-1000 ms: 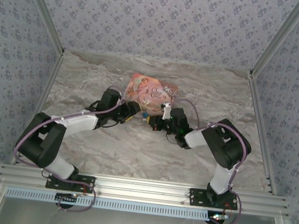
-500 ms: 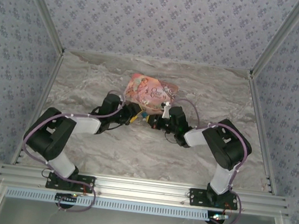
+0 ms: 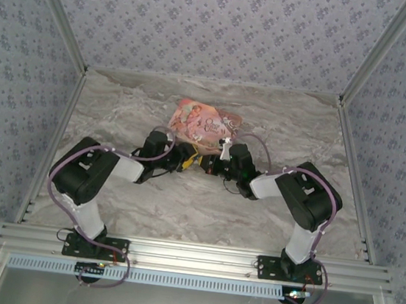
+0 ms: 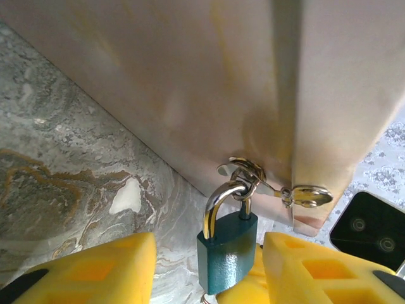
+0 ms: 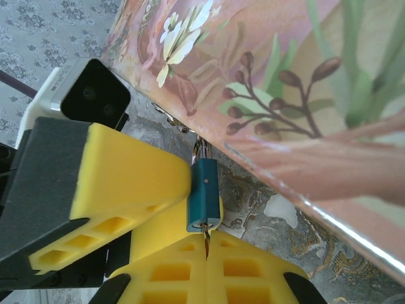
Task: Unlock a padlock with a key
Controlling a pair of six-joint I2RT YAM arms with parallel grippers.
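The padlock dangles between my open left fingers, so that gripper should clamp its body while my right gripper takes the key (image 5: 206,243) from another angle.
The small blue padlock (image 4: 226,253) hangs by its silvery shackle from a metal latch (image 4: 243,174) on the pink box (image 3: 205,125). My left gripper (image 4: 209,273) is open, with its yellow fingers (image 4: 82,266) on either side of the lock body. The right-hand finger is close to the lock and the left-hand one stands off. In the right wrist view the padlock (image 5: 204,193) stands on edge. My right gripper (image 5: 207,253) is shut on the key (image 5: 206,242), whose thin blade enters the keyhole at the lock's bottom. One left finger (image 5: 126,183) touches the lock's side.
The pink illustrated box (image 5: 285,95) lies at the table's middle back, right behind both grippers. Both arms meet in front of it (image 3: 196,162). Marbled tabletop (image 3: 182,201) spreads all round, bounded by patterned walls and a metal frame.
The left arm has swung its elbow up and to the right, bringing its gripper in round the padlock with the jaws narrowing. The right arm has held still with the key.
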